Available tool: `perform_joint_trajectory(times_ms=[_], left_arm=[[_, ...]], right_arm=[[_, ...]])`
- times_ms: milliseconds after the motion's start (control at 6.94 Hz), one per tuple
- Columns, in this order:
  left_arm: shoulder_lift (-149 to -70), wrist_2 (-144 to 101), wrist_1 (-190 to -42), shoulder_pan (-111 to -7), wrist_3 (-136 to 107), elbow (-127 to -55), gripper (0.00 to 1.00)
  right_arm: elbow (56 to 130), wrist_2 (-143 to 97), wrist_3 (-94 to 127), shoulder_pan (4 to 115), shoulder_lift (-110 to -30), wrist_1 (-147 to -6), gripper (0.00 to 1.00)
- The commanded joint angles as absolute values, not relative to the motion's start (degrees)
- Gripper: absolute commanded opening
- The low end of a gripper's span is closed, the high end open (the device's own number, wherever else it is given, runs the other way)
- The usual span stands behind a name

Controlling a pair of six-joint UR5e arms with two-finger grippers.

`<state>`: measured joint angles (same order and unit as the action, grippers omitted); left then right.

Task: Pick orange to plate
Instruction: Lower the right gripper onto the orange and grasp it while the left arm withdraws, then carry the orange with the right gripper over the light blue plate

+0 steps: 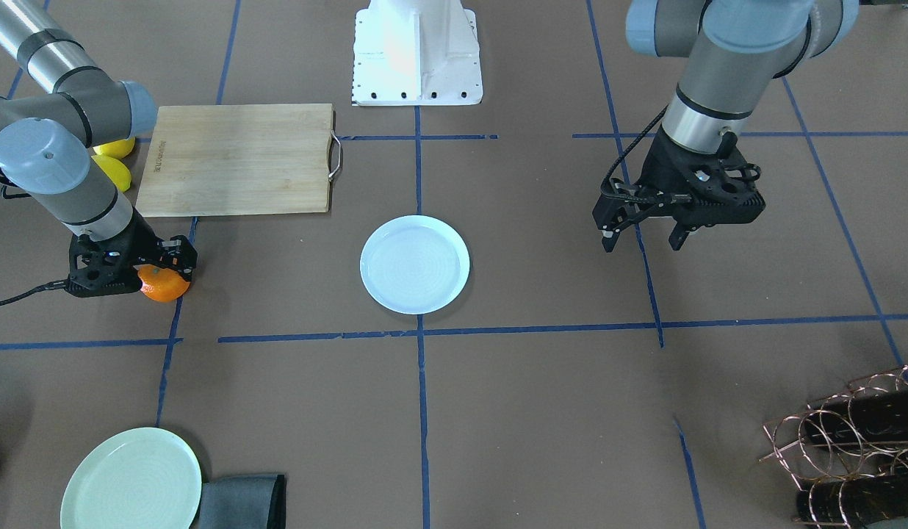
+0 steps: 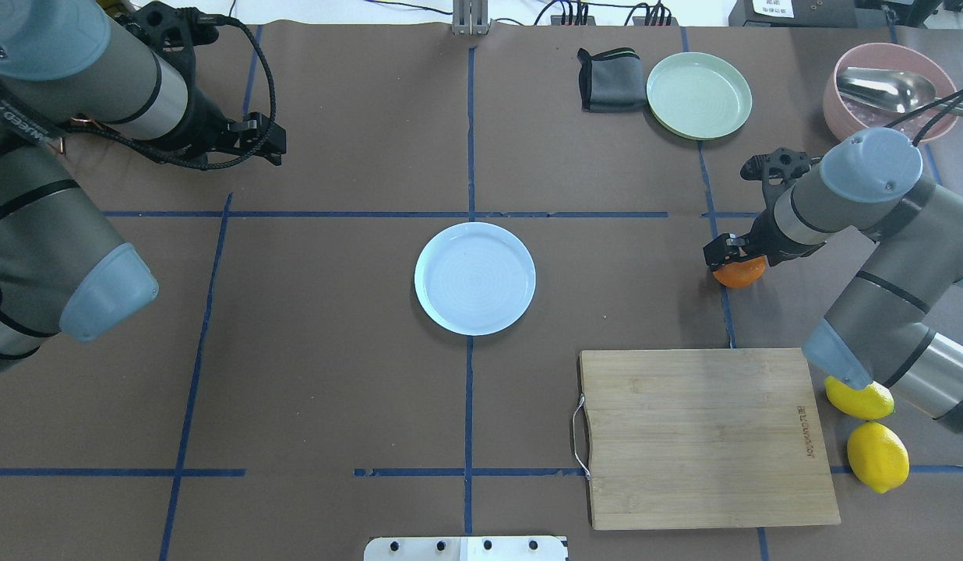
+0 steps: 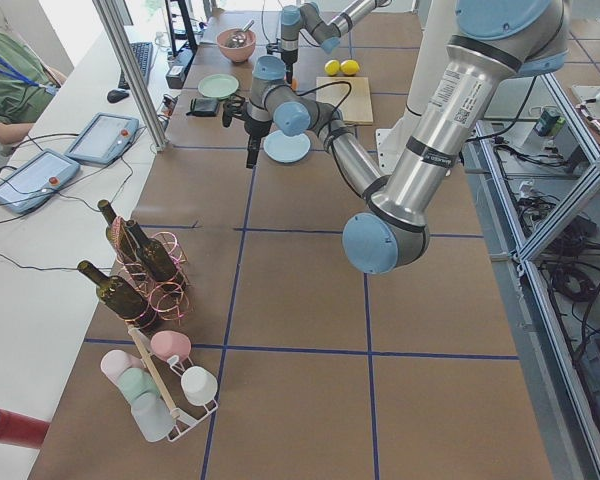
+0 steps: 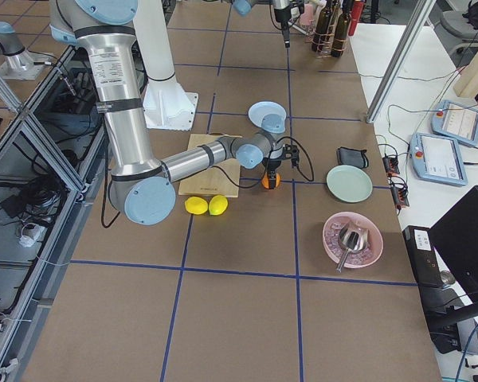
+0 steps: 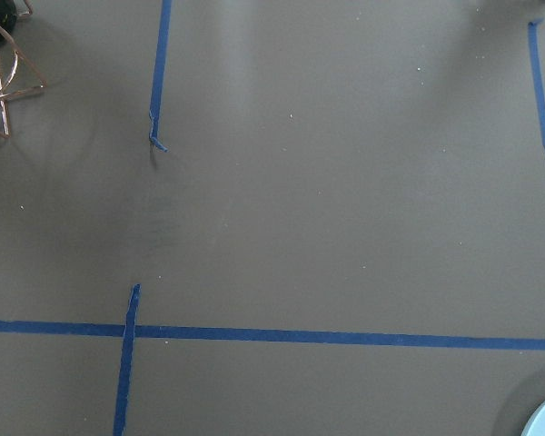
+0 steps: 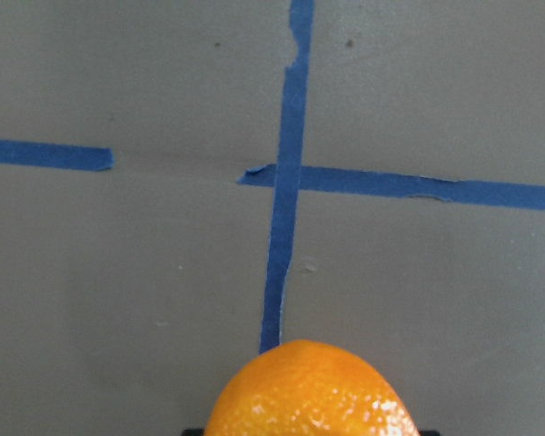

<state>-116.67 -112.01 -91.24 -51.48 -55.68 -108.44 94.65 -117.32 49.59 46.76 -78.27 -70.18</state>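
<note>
The orange, now low by a blue tape line, will be let go by my right gripper near the middle of the empty pale bluish-white plate (image 1: 408, 264).
The orange (image 1: 162, 286) (image 2: 739, 273) lies by a blue tape line on my right side of the table, and it fills the bottom edge of the right wrist view (image 6: 311, 392). My right gripper (image 1: 171, 266) (image 2: 729, 255) is tilted low over it, and its fingers look shut on the orange. I cannot tell whether the fruit touches the table. The pale bluish-white plate (image 1: 415, 264) (image 2: 475, 278) sits empty at the table's centre, well apart from the orange. My left gripper (image 1: 643, 239) (image 2: 277, 142) hangs open and empty above the far left area.
A wooden cutting board (image 2: 703, 436) lies near the robot's right side, with two lemons (image 2: 876, 456) beside it. A mint-green plate (image 2: 699, 95), a grey cloth (image 2: 610, 80) and a pink bowl with a spoon (image 2: 887, 89) stand at the far right. A wire bottle rack (image 1: 851, 441) is far left.
</note>
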Motion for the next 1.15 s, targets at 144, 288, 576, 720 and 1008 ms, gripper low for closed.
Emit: perform_joint_trajectory(times_ms=[144, 288, 576, 720, 1008], left_arm=[[-113.2, -115.2, -91.2, -56.7, -43.4, -108.3, 1.0], [-111.4, -117.2, -90.9, -60.0, -35.2, -108.1, 1.0], [-105.2, -120.5, -90.9, -68.3, -19.1, -107.7, 1.0], [-100.9, -120.5, -90.9, -71.9, -10.5, -107.6, 1.0], [-94.5, -122.0, -91.1, -79.4, 0.9, -107.0, 1.0]], right_arm=[[100.5, -117.5, 49.7, 46.9, -78.2, -72.1, 0.0], [103.2, -117.5, 50.2, 47.0, -76.7, -75.1, 0.0], [104.5, -117.3, 53.2, 45.8, -66.7, -86.3, 0.0], [104.2, -116.7, 56.7, 43.0, -63.4, -88.1, 0.0], [102.9, -112.4, 62.2, 37.6, -58.9, -88.3, 0.0]])
